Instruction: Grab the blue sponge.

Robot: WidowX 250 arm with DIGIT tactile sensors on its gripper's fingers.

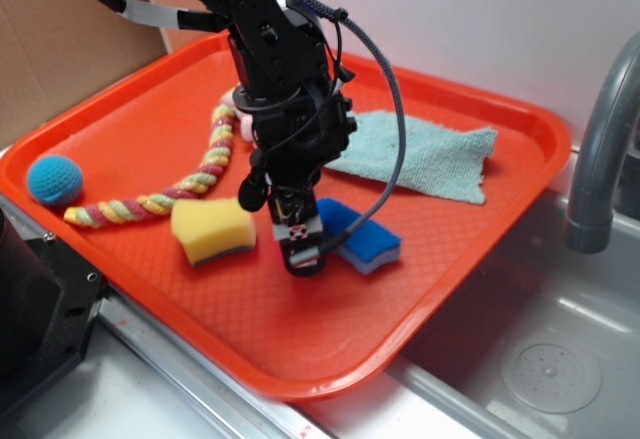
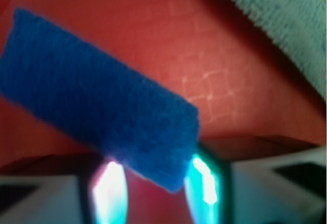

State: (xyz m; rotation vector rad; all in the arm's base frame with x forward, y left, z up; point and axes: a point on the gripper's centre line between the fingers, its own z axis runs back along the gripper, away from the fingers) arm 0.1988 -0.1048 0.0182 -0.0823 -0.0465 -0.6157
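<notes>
My gripper needs to open wide, lift clear and grasp the sponge closer to its middle (image 1: 366, 239), because only the near corner of the blue sponge is within its fingers.
The blue sponge (image 1: 368, 237) lies flat on the orange tray (image 1: 300, 339), right of the yellow sponge (image 1: 210, 229). My gripper (image 1: 300, 249) is lowered to the tray at the blue sponge's left end, between the two sponges. In the wrist view the blue sponge (image 2: 97, 101) runs diagonally, and its near corner sits between my fingers (image 2: 110, 188). The gripper (image 2: 156, 178) is open. The sponge keeps its shape, and bare tray shows between the fingers below that corner.
A teal cloth (image 1: 420, 154) lies behind the blue sponge, with a braided rope toy (image 1: 195, 184) and a teal crocheted ball (image 1: 55, 179) to the left. The tray's raised rim surrounds everything. A grey faucet (image 1: 600, 159) and the metal sink (image 1: 540, 359) are at the right.
</notes>
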